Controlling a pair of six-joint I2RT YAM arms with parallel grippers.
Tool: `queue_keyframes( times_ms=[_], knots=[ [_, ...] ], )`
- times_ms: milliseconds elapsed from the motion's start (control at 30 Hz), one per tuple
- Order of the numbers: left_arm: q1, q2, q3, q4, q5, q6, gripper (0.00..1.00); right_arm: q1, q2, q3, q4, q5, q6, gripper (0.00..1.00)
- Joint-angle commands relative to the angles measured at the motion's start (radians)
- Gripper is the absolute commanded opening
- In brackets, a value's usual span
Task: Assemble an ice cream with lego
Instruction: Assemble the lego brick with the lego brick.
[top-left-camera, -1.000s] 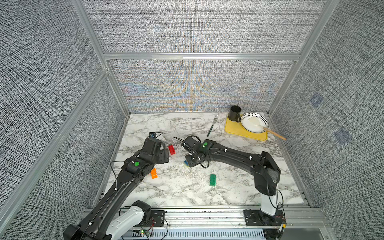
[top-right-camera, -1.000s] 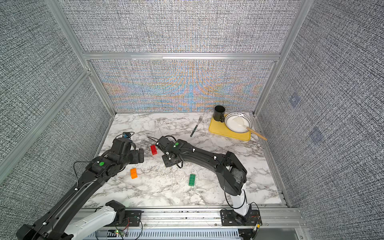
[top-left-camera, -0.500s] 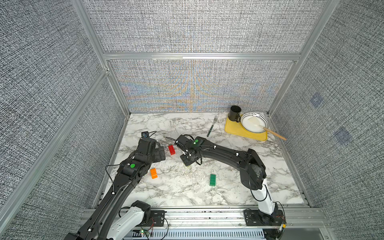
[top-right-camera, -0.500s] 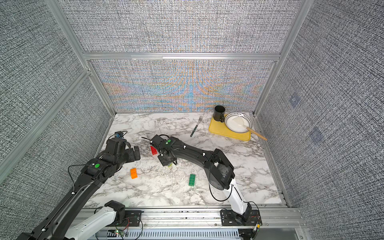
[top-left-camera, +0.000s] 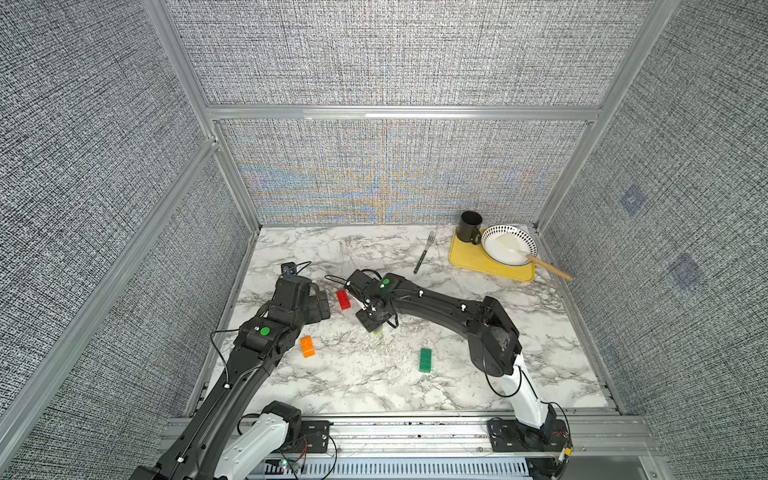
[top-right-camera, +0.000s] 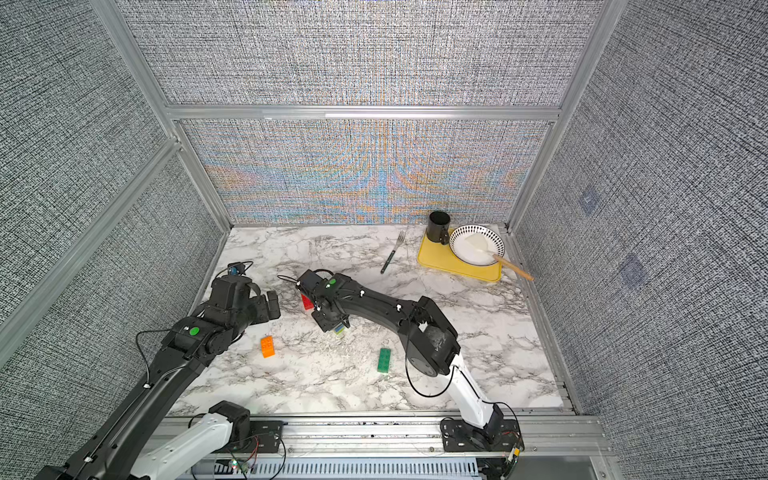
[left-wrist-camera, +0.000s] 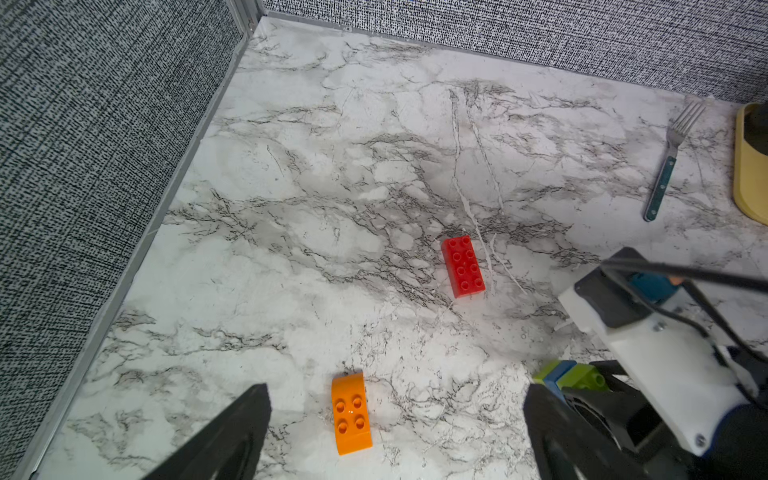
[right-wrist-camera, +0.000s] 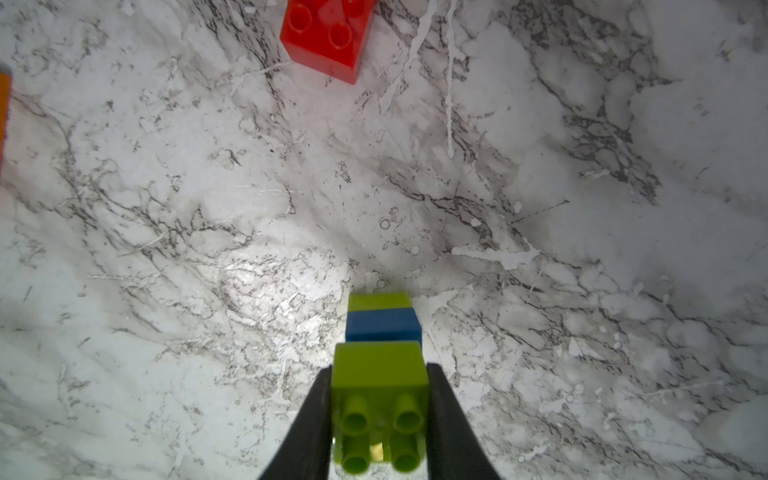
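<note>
Next, my right gripper lets go of the lime brick on top of the blue brick (top-left-camera: 374, 320) (right-wrist-camera: 383, 360), near the red brick.
My right gripper (right-wrist-camera: 379, 374) is shut on a lime brick that it is setting on top of a blue and a lime brick, which stand on the marble between the other bricks. This stack (left-wrist-camera: 561, 374) also pokes out from under the right gripper in the left wrist view and in both top views (top-left-camera: 377, 331) (top-right-camera: 339, 329). A red brick (top-left-camera: 343, 299) (left-wrist-camera: 462, 266) lies just behind it. An orange rounded brick (top-left-camera: 307, 346) (left-wrist-camera: 351, 413) lies between the wide-apart fingers of my open left gripper (left-wrist-camera: 397, 395), which hovers above it. A dark green brick (top-left-camera: 425, 360) lies nearer the front.
At the back right a yellow tray (top-left-camera: 469, 259) carries a black cup (top-left-camera: 468, 226) and a bowl (top-left-camera: 509, 245) with a wooden spoon. A fork (top-left-camera: 424, 253) lies beside the tray. Fabric walls close three sides; the left wall (left-wrist-camera: 104, 166) is close to my left arm.
The right arm's elbow has swung left and folded in, while its gripper kept the lime brick near the same spot. The left arm has barely shifted.
</note>
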Motion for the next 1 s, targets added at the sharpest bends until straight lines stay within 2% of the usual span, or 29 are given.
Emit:
queue_keyframes(
  times_ms=[0, 333, 733, 800, 967],
  knots=[
    [0.002, -0.002, 0.000, 0.020, 0.003, 0.000, 0.99, -0.003, 0.005, 0.008, -0.015, 0.005, -0.019, 0.04],
    [0.007, 0.002, -0.002, 0.024, 0.015, 0.001, 0.99, -0.010, 0.022, 0.011, -0.017, -0.018, -0.039, 0.06],
    [0.010, 0.001, -0.003, 0.028, 0.026, 0.003, 1.00, -0.016, 0.040, 0.017, 0.007, -0.052, -0.084, 0.22],
    [0.010, 0.001, -0.003, 0.029, 0.030, 0.005, 1.00, -0.018, 0.041, 0.010, 0.014, -0.058, -0.089, 0.27],
    [0.011, 0.003, -0.004, 0.032, 0.046, 0.006, 1.00, -0.023, 0.005, -0.025, 0.069, -0.070, -0.078, 0.50]
  ],
)
